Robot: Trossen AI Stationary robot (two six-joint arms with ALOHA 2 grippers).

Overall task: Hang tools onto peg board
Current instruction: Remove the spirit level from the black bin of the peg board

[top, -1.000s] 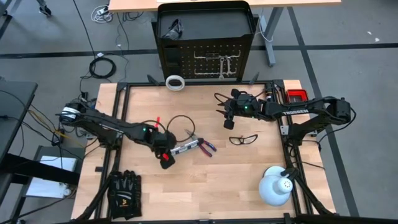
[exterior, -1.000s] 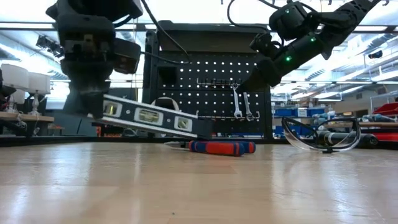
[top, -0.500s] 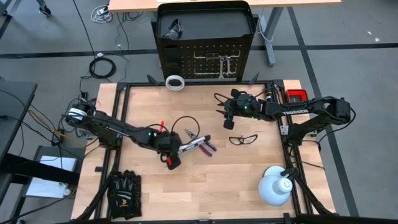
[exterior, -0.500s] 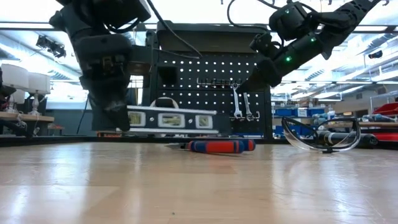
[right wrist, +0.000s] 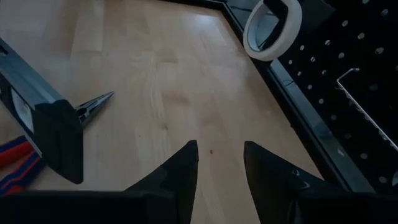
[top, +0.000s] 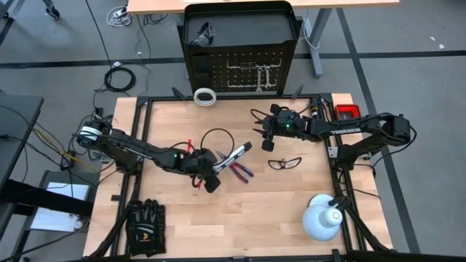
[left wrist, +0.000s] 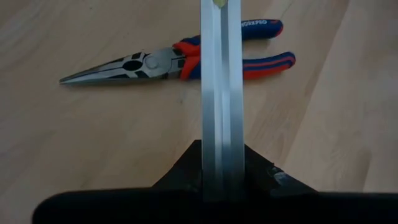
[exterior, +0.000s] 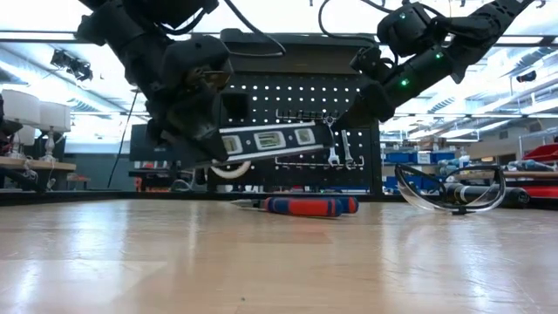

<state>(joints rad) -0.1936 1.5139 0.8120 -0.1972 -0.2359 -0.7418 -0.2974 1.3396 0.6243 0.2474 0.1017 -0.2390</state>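
Note:
The robot's left gripper should release the level bar on the bare wood [top: 233, 138] between the pliers and the tape roll.
My left gripper [top: 210, 179] is shut on a dark slim level bar [top: 234, 156] above the middle of the table. The bar shows in the low view [exterior: 272, 139] with its vials toward the camera. Red-and-blue-handled pliers [top: 237, 169] lie flat on the wood under the bar's free end. Black-framed glasses [top: 284, 163] rest on the table to the right. A white tape roll [top: 205, 96] lies at the far edge, before the peg board [top: 218, 73], where two silver wrenches [top: 263, 75] hang. My right gripper [right wrist: 217, 163] hovers open over the far right of the table, touching nothing. My left gripper pinches the level bar at its near end [left wrist: 221, 163], one finger on each broad side, the silver narrow edge facing the wrist camera. The bar runs on from the fingers toward the far right. It is clear of the table, its free end [exterior: 323, 131] slightly higher, above the pliers.
Black gloves [top: 145, 226] lie at the near left corner and a white dome lamp [top: 322, 217] stands at the near right. A small red box [top: 346, 111] sits at the far right edge. Bare wood lies between the pliers and the tape roll.
My left gripper has gone toward the table's right edge and turned, staying shut on the level bar. The bar's free end has swung from low beside the pliers up and toward the far edge, so the bar now slopes upward instead of downward.

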